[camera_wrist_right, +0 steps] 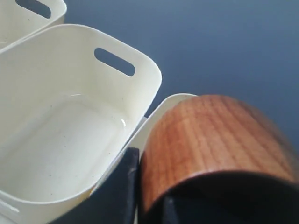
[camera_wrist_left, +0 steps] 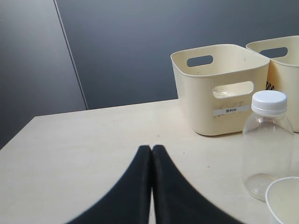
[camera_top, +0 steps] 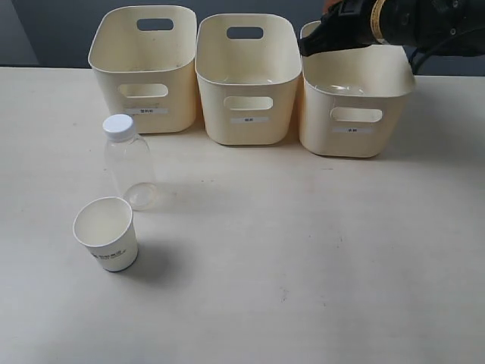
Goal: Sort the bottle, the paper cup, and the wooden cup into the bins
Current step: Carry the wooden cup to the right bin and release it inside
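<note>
My right gripper is going to let go of the wooden cup inside the cream bin [camera_top: 335, 98] farthest from the bottle, behind that bin's front handle.
The clear bottle [camera_top: 129, 163] [camera_wrist_left: 267, 144] with a white cap stands on the table's left. In front of it stands the white paper cup [camera_top: 107, 233] [camera_wrist_left: 285, 200]. Three cream bins line the back: left [camera_top: 182, 98] [camera_wrist_left: 201, 102], middle [camera_top: 250, 129] and right [camera_top: 356, 144]. My right gripper [camera_top: 314, 42] [camera_wrist_right: 149, 196] hangs over the right bin's back left corner. It is shut on the wall of the reddish-brown wooden cup [camera_wrist_right: 210, 140], one finger outside and one inside. My left gripper [camera_wrist_left: 152, 149] is shut and empty, well above the height of the table, short of the bottle.
The right wrist view looks down into an empty bin [camera_wrist_right: 70, 140], with another bin's rim [camera_wrist_right: 161, 109] right beside the cup. A dark wall stands behind the bins. Bare tabletop [camera_top: 318, 258] spreads across the front and right.
</note>
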Motion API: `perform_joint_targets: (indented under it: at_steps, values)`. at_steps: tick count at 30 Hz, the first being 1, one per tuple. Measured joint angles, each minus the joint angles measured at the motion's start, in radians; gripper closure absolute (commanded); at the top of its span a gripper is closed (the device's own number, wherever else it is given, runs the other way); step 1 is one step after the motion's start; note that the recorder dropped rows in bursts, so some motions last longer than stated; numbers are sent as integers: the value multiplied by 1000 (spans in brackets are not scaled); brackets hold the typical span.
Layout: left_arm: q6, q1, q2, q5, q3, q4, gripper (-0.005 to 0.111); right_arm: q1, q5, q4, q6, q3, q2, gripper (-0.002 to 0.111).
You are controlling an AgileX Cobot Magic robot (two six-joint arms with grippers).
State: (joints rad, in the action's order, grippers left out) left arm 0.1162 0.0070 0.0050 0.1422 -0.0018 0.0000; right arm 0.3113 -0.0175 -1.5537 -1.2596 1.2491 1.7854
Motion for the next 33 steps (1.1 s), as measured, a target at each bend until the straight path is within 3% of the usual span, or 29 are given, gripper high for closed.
perform_joint_targets:
  at_steps: [12, 33]
  values:
    - [0, 0, 0, 0, 0, 0, 107, -72, 50, 17, 0, 42, 187, 109]
    - [0, 0, 0, 0, 0, 0, 107, -77, 64, 18, 0, 44, 227, 109]
